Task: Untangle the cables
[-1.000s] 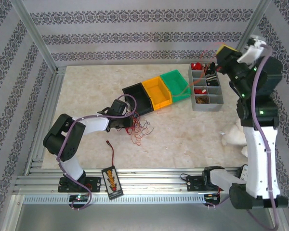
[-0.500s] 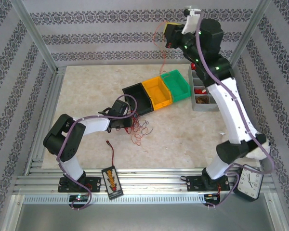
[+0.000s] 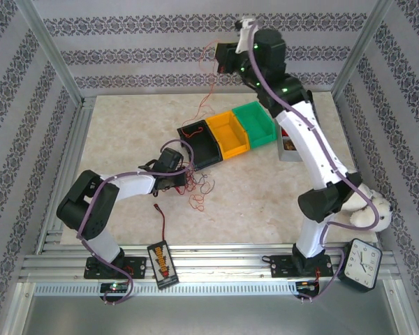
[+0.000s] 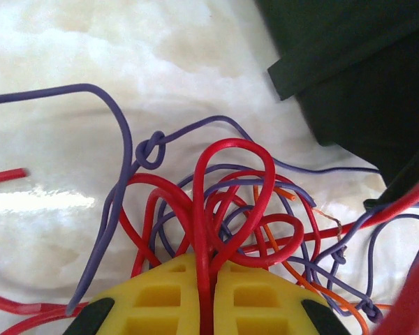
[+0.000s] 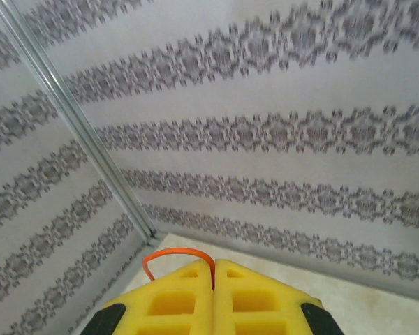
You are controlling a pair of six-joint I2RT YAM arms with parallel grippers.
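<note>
Next, my right gripper lets go of the orange cable inside the black bin (image 3: pixel 201 146), beside the orange bin.
A tangle of thin red, orange and purple cables (image 3: pixel 197 187) lies on the table in front of the black bin (image 3: pixel 209 155). My left gripper (image 3: pixel 184 174) is low at the tangle's left edge. In the left wrist view its yellow fingers (image 4: pixel 174 293) are shut on a red cable (image 4: pixel 232 183) that loops up out of the knot. My right gripper (image 3: pixel 221 58) is raised high near the back wall, shut on an orange cable (image 3: pixel 209 98). That cable hangs down to the black bin, and its loop (image 5: pixel 179 254) shows in the right wrist view.
An orange bin (image 3: pixel 239 148) and a green bin (image 3: pixel 265 136) stand beside the black one. A grey organizer (image 3: pixel 290 152) is partly behind the right arm. A battery pack (image 3: pixel 162 264) lies at the front edge. A white plush (image 3: pixel 369 213) and a clock (image 3: pixel 363 259) sit at the right.
My right arm has swung left from over the grey organizer to high above the black bin, carrying the orange cable. The left gripper has stayed at the tangle.
</note>
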